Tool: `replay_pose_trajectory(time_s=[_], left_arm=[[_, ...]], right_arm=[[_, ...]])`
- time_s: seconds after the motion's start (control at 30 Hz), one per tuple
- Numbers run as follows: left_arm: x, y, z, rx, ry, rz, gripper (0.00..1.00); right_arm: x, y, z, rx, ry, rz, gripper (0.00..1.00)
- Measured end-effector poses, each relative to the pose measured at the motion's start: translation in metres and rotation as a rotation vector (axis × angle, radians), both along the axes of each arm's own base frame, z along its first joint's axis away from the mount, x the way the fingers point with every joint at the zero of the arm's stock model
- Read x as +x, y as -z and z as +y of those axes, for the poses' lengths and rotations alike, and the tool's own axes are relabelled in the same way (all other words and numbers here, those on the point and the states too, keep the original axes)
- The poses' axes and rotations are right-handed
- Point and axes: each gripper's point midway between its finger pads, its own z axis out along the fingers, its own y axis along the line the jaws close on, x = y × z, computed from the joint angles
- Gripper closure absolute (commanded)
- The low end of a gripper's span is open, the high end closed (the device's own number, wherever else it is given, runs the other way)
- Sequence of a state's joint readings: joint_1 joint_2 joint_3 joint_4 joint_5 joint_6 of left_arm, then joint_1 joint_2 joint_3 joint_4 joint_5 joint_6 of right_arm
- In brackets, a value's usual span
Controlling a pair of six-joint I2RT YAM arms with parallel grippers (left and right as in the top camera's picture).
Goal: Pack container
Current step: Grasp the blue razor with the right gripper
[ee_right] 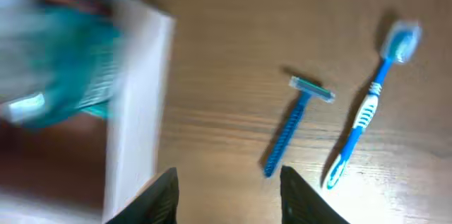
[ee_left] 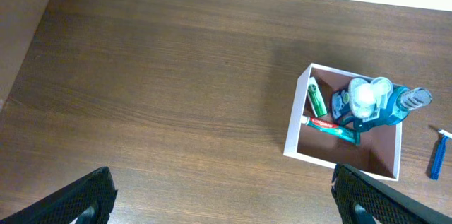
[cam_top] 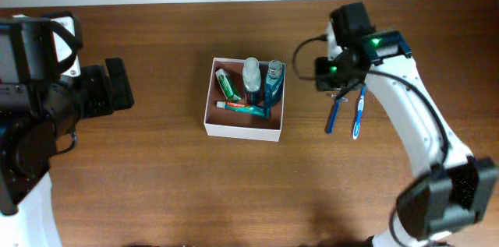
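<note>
Next, my right gripper will go to the blue razor's handle (cam_top: 334,112) (ee_right: 291,124), a little below its head, and close there.
The container (cam_top: 242,131) is a square white box with a pinkish-brown inside, at the table's middle. It holds a green tube, a toothpaste tube, a clear bottle and a teal bottle. It also shows in the left wrist view (ee_left: 295,123) and, blurred, in the right wrist view (ee_right: 138,104). A blue razor (cam_top: 333,114) (ee_right: 291,127) and a blue toothbrush (cam_top: 359,114) (ee_right: 367,107) lie on the table right of the box. My right gripper (ee_right: 227,199) is open and empty, hovering between the box and the razor. My left gripper (ee_left: 222,199) is open and empty, far left of the box.
The brown wooden table (cam_top: 156,177) ends at a white wall along the far edge. The right arm (cam_top: 421,138) reaches in from the lower right. The left arm's dark body (cam_top: 47,99) sits at the left edge.
</note>
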State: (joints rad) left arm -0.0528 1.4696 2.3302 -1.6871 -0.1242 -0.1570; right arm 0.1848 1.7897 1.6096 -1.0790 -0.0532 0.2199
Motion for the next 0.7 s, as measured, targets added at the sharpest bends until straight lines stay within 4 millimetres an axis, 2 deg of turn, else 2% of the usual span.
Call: replay_pose_trajectory(time_s=[0.1, 0.2, 0.33, 0.4, 0.57, 0.7], left_arm=[[0.0, 0.0, 0.0, 0.0, 0.0, 0.0, 0.01], [0.0, 0.0, 0.0, 0.0, 0.0, 0.0, 0.01], [0.0, 0.0, 0.0, 0.0, 0.0, 0.0, 0.01], [0.0, 0.0, 0.0, 0.0, 0.0, 0.0, 0.01], [0.0, 0.0, 0.0, 0.0, 0.0, 0.0, 0.01], [0.0, 0.0, 0.0, 0.0, 0.0, 0.0, 0.0]], right_arm=[[0.002, 0.043, -0.022, 0.001, 0.098, 0.071, 0.57], [-0.005, 0.085, -0.039, -0.005, 0.167, 0.156, 0.58], [-0.014, 0.125, -0.048, -0.014, 0.207, 0.238, 0.58], [-0.015, 0.136, -0.048, -0.016, 0.213, 0.256, 0.59], [-0.013, 0.153, -0.047, -0.016, 0.231, 0.277, 0.79], [-0.013, 0.153, -0.048, -0.021, 0.233, 0.277, 0.93]])
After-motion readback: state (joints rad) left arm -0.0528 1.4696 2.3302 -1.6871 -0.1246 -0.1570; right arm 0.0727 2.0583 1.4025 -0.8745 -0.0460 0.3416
